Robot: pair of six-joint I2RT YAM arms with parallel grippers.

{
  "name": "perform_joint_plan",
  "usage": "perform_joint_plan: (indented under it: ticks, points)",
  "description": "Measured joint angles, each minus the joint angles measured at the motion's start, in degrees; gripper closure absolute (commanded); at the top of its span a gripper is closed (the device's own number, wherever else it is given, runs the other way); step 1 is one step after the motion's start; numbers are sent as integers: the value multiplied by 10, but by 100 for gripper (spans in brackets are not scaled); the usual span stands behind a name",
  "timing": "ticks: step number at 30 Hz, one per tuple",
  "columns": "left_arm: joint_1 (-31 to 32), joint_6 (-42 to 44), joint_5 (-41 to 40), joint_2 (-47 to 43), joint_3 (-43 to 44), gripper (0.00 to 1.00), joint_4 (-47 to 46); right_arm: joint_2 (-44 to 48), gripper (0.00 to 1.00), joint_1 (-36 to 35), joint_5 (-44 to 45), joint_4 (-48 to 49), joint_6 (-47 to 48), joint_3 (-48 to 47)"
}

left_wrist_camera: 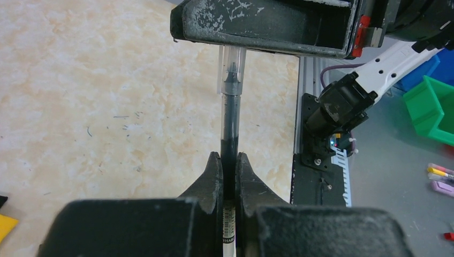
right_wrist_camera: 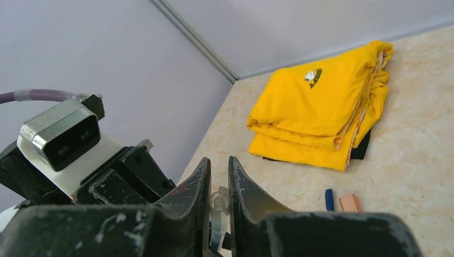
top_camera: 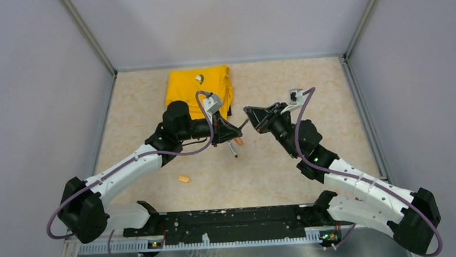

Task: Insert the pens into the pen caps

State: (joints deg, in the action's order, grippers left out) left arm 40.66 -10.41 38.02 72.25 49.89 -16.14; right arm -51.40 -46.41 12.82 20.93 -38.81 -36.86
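Note:
Next, my left gripper sets the dark pen down close beside the thin white pen (top_camera: pixel 217 151) with the blue cap, over on the left side of it.
My left gripper (left_wrist_camera: pixel 229 155) is shut on a thin dark pen (left_wrist_camera: pixel 229 123) with a barcode label on its barrel. The pen's tip sits inside a clear pen cap (left_wrist_camera: pixel 232 69). That cap (right_wrist_camera: pixel 219 201) is pinched in my right gripper (right_wrist_camera: pixel 218 160), which is shut on it. From above, the two grippers (top_camera: pixel 229 131) (top_camera: pixel 251 112) face each other over mid-table, with the pen (top_camera: pixel 243 123) bridging them. Under them on the table lie a thin white pen (top_camera: pixel 233 150) with a blue cap and an orange marker (top_camera: pixel 238 141). A small light orange cap (top_camera: pixel 184 179) lies nearer the arm bases.
A folded yellow cloth (top_camera: pixel 199 92) lies at the back of the table, just behind the left wrist. In the right wrist view a dark blue piece (right_wrist_camera: pixel 328 199) and a short orange piece (right_wrist_camera: pixel 350 203) lie side by side near the cloth (right_wrist_camera: pixel 321 118). Grey walls enclose three sides.

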Motion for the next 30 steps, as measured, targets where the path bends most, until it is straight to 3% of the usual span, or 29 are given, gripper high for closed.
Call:
perform_joint_plan:
  ticks: [22,30]
  points:
    - [-3,2,22,1,-14,100,126,-43,100,-124,167,90,-19,80]
    - [-6,8,30,3,-15,100,107,-38,100,-129,180,22,9,35]
